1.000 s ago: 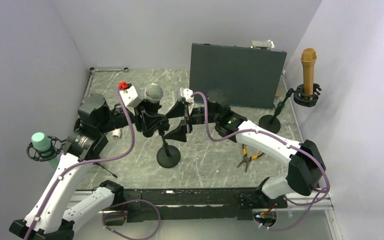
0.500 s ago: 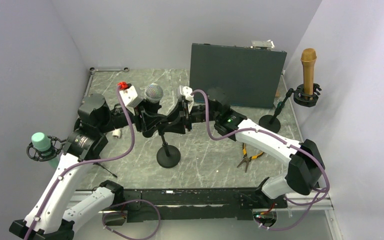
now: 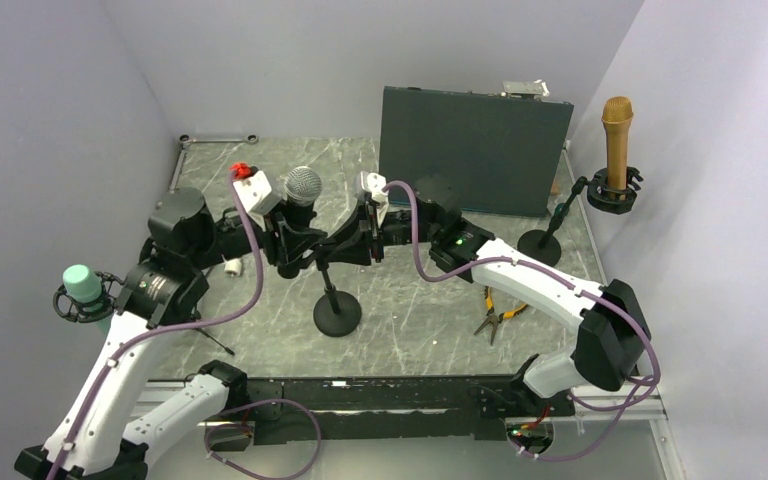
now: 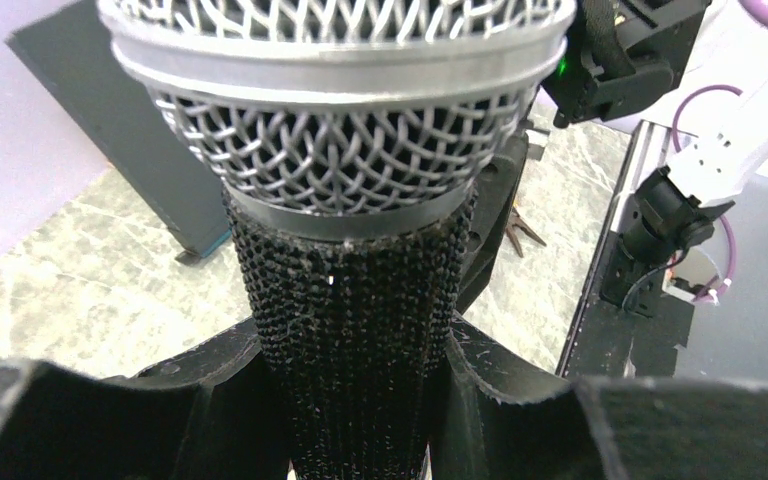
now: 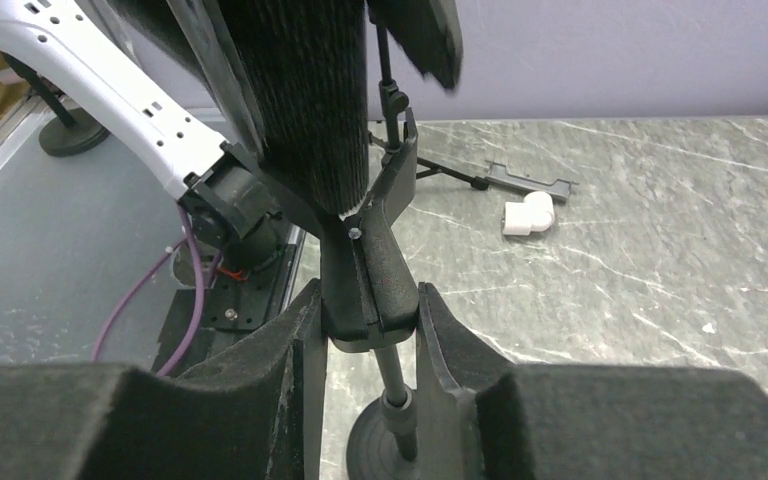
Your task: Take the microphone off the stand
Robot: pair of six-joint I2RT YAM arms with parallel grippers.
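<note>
My left gripper is going to release the microphone, now upright at the table's middle, on the marble (image 3: 333, 303), setting it in the space between the small white piece and the pliers.
The microphone (image 3: 303, 186), with a silver mesh head and a black knurled body (image 4: 350, 320), stands upright at the table's middle. My left gripper (image 3: 293, 238) is shut on that body just below the head; its fingers (image 4: 520, 390) press both sides. The black stand (image 3: 337, 314) has a round base, a thin pole and a plastic clip (image 5: 365, 285). My right gripper (image 5: 365, 330) is shut on the clip from the right. In the right wrist view the microphone's lower end (image 5: 310, 120) sits at the top of the clip.
A gold microphone (image 3: 617, 135) in a shock mount stands at the far right. A teal-headed one (image 3: 84, 285) is at the left edge. A dark upright panel (image 3: 475, 150) is behind. Pliers (image 3: 498, 315) and a small white piece (image 3: 232, 266) lie on the marble.
My right gripper went from wide open beside the stand to shut on its clip. The left arm has shifted slightly left with the microphone in its grip.
</note>
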